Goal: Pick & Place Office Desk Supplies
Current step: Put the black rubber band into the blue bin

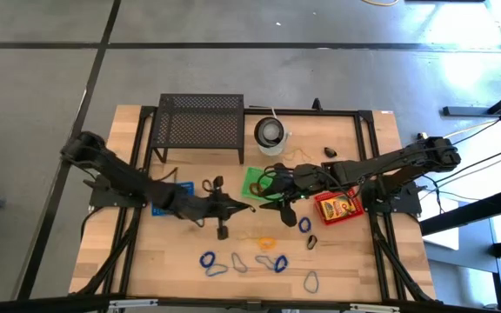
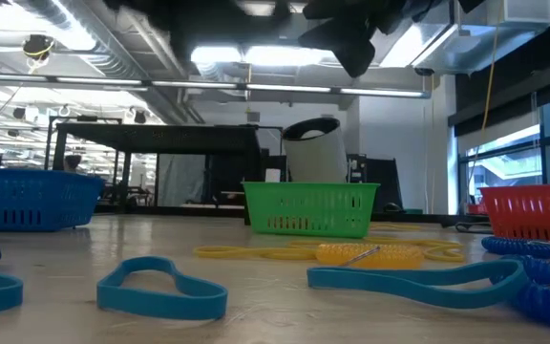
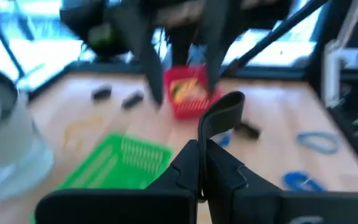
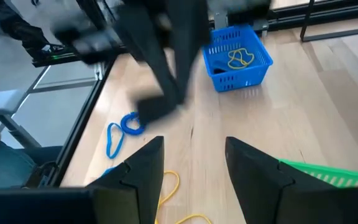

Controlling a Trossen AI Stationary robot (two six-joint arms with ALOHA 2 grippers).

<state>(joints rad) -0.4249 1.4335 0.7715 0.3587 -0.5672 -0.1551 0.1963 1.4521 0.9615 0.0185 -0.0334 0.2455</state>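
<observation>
The small black rubber band will go down from my left gripper inside the blue basket (image 1: 181,200), next to the yellow loop.
A small black rubber band is held up over the table's middle by my left gripper (image 3: 202,163), which is shut on it and points toward the table's right (image 1: 243,209). My right gripper (image 4: 194,162) is open and faces it from the right (image 1: 266,206), a short way from the rubber band and touching nothing. Loose blue, grey and orange loops (image 1: 272,261) lie flat on the wood near the near edge. Another black loop (image 1: 311,242) lies beside them. A yellow-green box (image 1: 339,207) lies in the red basket. My left gripper pinches the black rubber band by its lower end (image 3: 211,144) between the two shut fingertips. The fingers come roughly level from the table's left. The rubber band sticks out beyond the fingertips and is lifted clear of the table.
A blue basket (image 4: 237,55) holding a yellow loop sits under the left arm. A green basket (image 1: 257,181) and a red basket (image 1: 327,212) flank the right gripper. The black mesh rack (image 1: 200,122) and white cup (image 1: 270,132) stand at the far edge.
</observation>
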